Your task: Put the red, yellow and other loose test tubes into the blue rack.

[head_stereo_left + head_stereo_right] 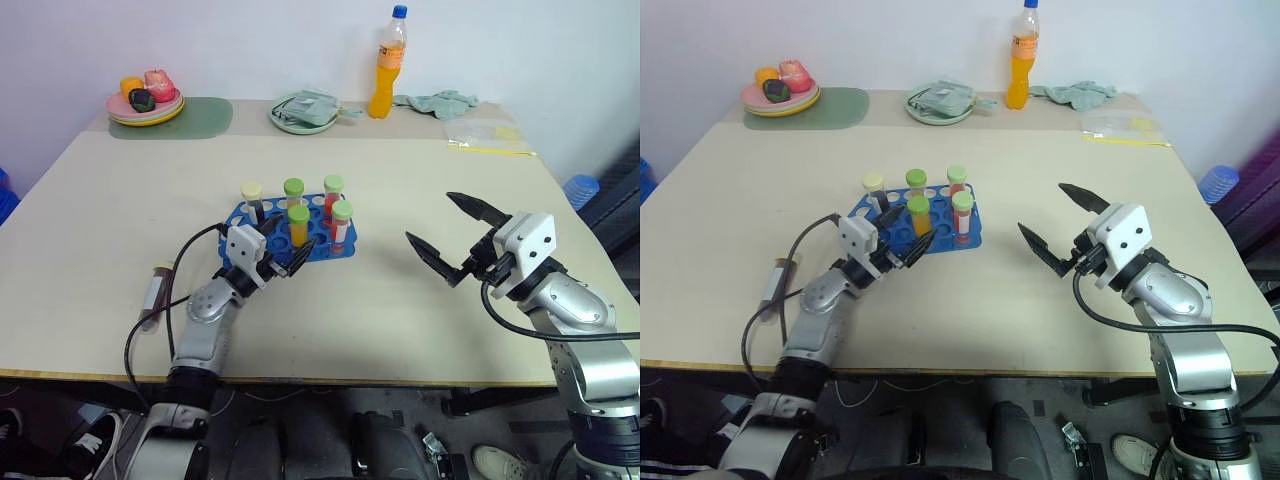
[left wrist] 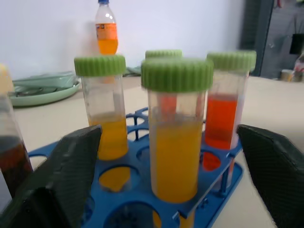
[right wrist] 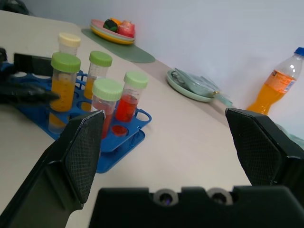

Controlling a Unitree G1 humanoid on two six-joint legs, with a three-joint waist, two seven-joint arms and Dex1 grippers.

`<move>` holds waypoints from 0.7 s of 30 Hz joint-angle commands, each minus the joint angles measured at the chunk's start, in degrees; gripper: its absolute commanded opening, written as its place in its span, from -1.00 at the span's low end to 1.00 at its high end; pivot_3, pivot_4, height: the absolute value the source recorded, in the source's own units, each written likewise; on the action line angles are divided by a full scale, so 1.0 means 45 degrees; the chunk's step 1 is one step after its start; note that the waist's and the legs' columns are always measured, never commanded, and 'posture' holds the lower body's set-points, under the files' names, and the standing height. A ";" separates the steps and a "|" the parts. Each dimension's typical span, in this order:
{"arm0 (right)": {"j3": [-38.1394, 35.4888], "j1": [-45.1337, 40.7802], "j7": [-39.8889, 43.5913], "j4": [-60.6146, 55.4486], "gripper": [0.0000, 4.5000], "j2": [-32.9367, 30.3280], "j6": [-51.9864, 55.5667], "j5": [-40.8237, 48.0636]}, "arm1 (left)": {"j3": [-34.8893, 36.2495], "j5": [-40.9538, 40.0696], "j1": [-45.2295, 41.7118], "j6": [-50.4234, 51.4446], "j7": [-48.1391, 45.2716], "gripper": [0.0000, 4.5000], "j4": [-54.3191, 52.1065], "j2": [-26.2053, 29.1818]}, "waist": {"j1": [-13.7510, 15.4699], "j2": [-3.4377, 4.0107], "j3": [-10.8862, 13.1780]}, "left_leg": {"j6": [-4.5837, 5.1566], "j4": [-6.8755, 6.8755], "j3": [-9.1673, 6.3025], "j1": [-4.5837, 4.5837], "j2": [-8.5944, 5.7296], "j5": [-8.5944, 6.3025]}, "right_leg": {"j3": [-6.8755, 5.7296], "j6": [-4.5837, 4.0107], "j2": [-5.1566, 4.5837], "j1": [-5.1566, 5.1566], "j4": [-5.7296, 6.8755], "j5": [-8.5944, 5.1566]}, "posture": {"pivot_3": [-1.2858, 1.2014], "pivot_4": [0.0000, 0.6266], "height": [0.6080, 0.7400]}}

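Observation:
My left gripper needs to next move to the loose dark tube that lies on the table and close on the tube's white label [image 1: 154, 293].
The blue rack [image 1: 330, 246] stands mid-table and holds several capped tubes upright: a dark one with a cream cap [image 1: 251, 196], two yellow ones and two red ones with green caps. My left gripper [image 1: 289, 256] is open at the rack's near edge. Its fingers [image 2: 71, 166] stand wide on either side of the front yellow tube [image 2: 175, 142], which sits in a hole, and do not touch it. A loose dark tube [image 1: 152, 292] lies flat on the table to the left of my left arm. My right gripper [image 1: 430, 217] hovers open and empty to the right of the rack.
Along the far edge stand an orange drink bottle [image 1: 388, 65], a pale green plate [image 1: 285, 123] with a cloth, a plate of fruit [image 1: 146, 100] on a green mat [image 1: 205, 118], a crumpled cloth [image 1: 440, 102] and a plastic bag [image 1: 490, 135].

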 commanded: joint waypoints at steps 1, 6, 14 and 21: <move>-0.0161 -0.0190 0.0104 0.0050 1.00 -0.0067 -0.0300 0.0022 | 0.0262 -0.0392 0.0783 0.1899 0.0524 0.99 -0.2860 0.0645 | -0.0017 0.0001 0.0001 | 0.0000 0.0000 -0.0002 0.0001 0.0002 0.0000 | -0.0001 0.0000 0.0003 0.0000 0.0002 0.0000 | 0.03 -0.52 1.00; 0.0097 -0.0448 0.0204 0.0476 1.00 0.0124 -0.0540 -0.0015 | 0.1199 -0.0914 0.1308 0.3553 0.1141 0.99 -0.5419 0.1646 | 0.0063 -0.0003 0.0004 | 0.0000 0.0002 -0.0003 -0.0002 0.0000 0.0000 | -0.0001 -0.0034 -0.0001 0.0001 0.0001 -0.0019 | 0.03 -0.52 1.00; 0.0306 -0.0678 0.0648 0.1252 1.00 0.0109 -0.1170 0.0017 | 0.4196 -0.3156 0.2469 1.0075 0.2191 0.99 -0.8829 0.4698 | -0.0169 0.0000 0.0007 | -0.0001 -0.0005 -0.0004 0.0010 0.0009 0.0000 | -0.0003 -0.0035 0.0004 -0.0001 0.0018 -0.0021 | 0.03 -0.52 1.00; 0.0300 -0.0812 0.2015 0.1718 1.00 -0.0261 -0.1423 0.0569 | 0.7170 -0.7704 -0.0322 1.9638 0.2576 0.99 -0.7136 0.8030 | -0.0123 -0.0015 0.0024 | -0.0003 -0.0003 -0.0013 0.0015 0.0003 0.0001 | -0.0009 -0.0037 -0.0001 0.0000 0.0027 -0.0026 | 0.03 -0.52 1.00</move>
